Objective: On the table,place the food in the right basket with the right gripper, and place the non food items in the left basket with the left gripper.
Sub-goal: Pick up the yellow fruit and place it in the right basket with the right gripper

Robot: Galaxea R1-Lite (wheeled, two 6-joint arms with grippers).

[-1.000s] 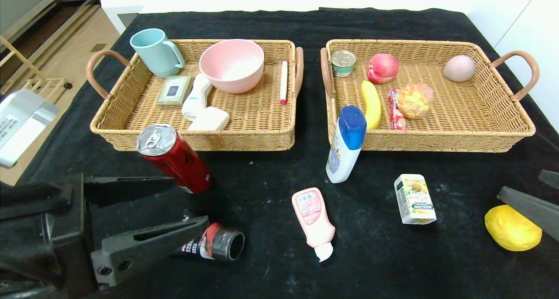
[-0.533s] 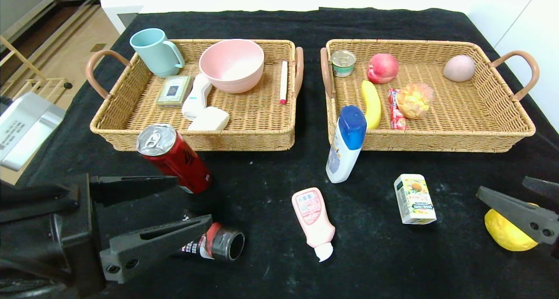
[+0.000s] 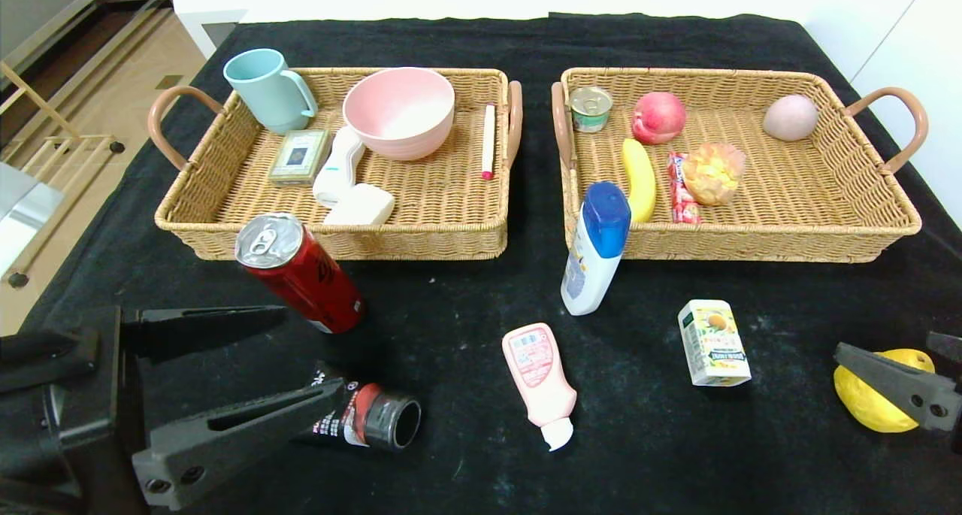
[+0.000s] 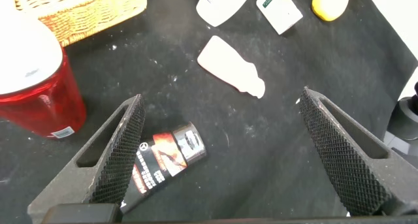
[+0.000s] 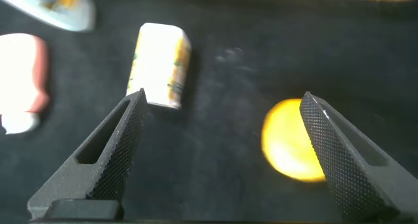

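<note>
The robot's right gripper should next center itself over the yellow pear and close on both sides of its wide body [image 3: 870, 404] [image 5: 289, 142].
On the black table [image 3: 466, 297] my left gripper [image 3: 312, 353] hangs open between the red drink can [image 3: 301, 274] and the lying black tube [image 3: 368, 422]. In the left wrist view the tube [image 4: 166, 159] lies beside one finger of that gripper [image 4: 222, 96]. My right gripper [image 3: 887, 346] is open over the yellow pear [image 3: 875, 402]; the pear [image 5: 287, 149] sits by one finger of the gripper [image 5: 223, 95]. The juice carton [image 3: 712, 342], pink squeeze bottle [image 3: 539, 376] and white bottle with a blue cap [image 3: 596, 248] stand or lie between the arms.
The left basket [image 3: 331, 237] holds a mug, bowl and small items. The right basket [image 3: 751, 240] holds fruit, a tin and snacks. The white bottle stands against the right basket's front corner. The table's edges are near both arms.
My right gripper has come in from the right edge and settled lower over the pear. My left gripper nudged forward, then drew back a little toward me. No object has moved.
</note>
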